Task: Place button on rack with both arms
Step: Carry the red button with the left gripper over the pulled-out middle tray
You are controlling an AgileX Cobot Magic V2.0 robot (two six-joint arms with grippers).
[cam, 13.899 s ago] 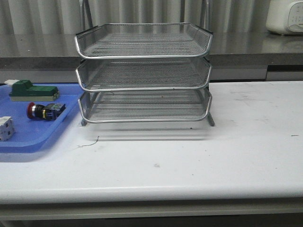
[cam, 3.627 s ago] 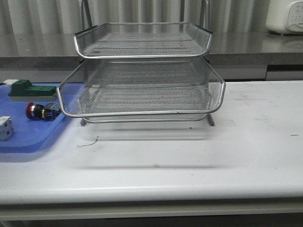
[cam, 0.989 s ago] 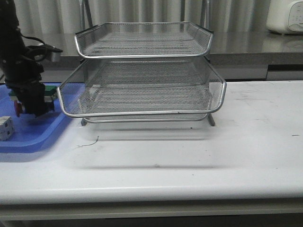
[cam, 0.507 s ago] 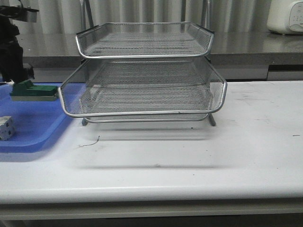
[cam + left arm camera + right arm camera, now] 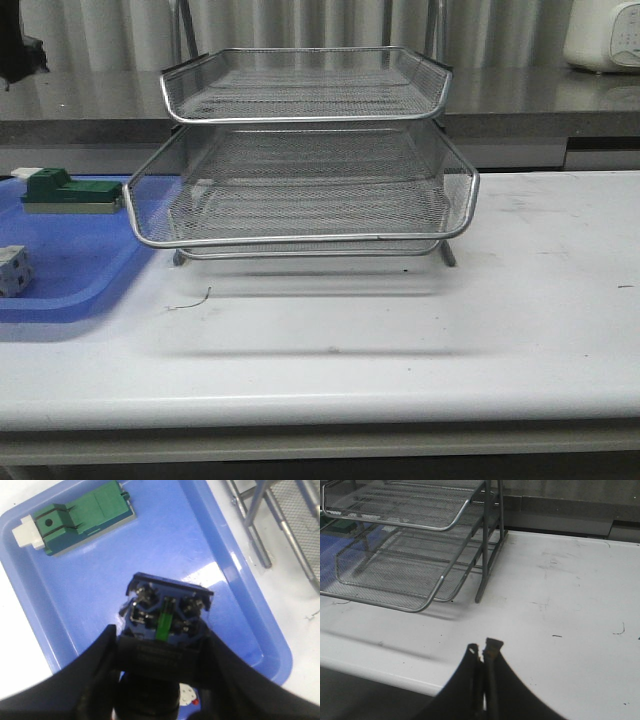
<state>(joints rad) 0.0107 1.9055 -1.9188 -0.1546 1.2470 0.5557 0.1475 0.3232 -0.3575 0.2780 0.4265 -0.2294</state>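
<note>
Next, my left gripper drops the button mid-way on the silver wire rack's lower level [image 5: 294, 192]. The button is in the air above the blue tray.
My left gripper [image 5: 162, 645] is shut on the button [image 5: 167, 615] and holds it in the air above the blue tray [image 5: 165, 540]. The button's black and blue rear end with metal terminals and a green strip faces the camera; its red head is hidden. In the front view only a dark bit of the left arm [image 5: 22, 45] shows at the top left, with the button's end just in view. The silver wire rack [image 5: 300, 118] stands mid-table with its middle tier [image 5: 300, 240] pulled forward. My right gripper [image 5: 484, 652] is shut and empty, above the table's near edge right of the rack [image 5: 485, 555].
The blue tray [image 5: 60, 290] lies left of the rack and holds a green rectangular block [image 5: 70, 192] and a white cube-like part [image 5: 12, 270]. The block also shows in the left wrist view [image 5: 82, 520]. A white appliance [image 5: 605, 35] stands on the back counter.
My left gripper closed on the button in the tray and lifted it up, nearly out of the front view. The button is gone from the tray. The rack's middle tier was pulled forward earlier.
</note>
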